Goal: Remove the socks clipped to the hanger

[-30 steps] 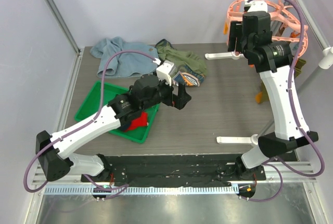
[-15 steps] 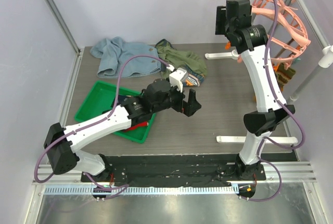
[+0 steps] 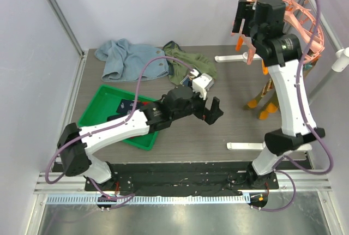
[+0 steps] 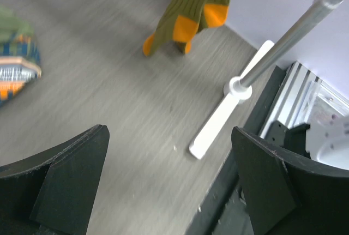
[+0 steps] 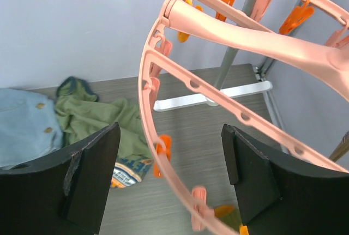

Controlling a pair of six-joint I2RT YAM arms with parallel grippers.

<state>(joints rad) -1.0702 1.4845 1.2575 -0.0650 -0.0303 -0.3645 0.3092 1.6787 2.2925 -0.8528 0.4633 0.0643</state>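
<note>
The robot's left gripper will next move to the striped part (image 3: 268, 87) of the olive-brown sock that hangs below the salmon-pink hanger and close there.
The salmon-pink hanger (image 3: 299, 12) hangs at the far right from the grey rack; its ring (image 5: 163, 109) and orange clips (image 5: 162, 156) fill the right wrist view. A pair of olive-brown socks with orange toes (image 3: 263, 100) dangles below it, also in the left wrist view (image 4: 185, 11). My right gripper (image 3: 244, 26) is open at the ring's left rim; the ring runs between its fingers in view (image 5: 169, 183). My left gripper (image 3: 214, 110) is open and empty over mid-table (image 4: 169, 186). A dark navy sock (image 3: 128, 106) lies in the green tray (image 3: 101, 101).
A light-blue garment (image 3: 125, 60) and an olive garment (image 3: 188, 63) lie at the back, with a patterned piece (image 4: 16, 71) by them. White rack feet (image 3: 245, 146) (image 3: 232, 58) and a grey pole (image 4: 294, 33) stand at the right.
My left gripper has moved right from the tray toward the hanging socks. My right arm has swung about at the hanger; its gripper now sits at the ring's left rim.
</note>
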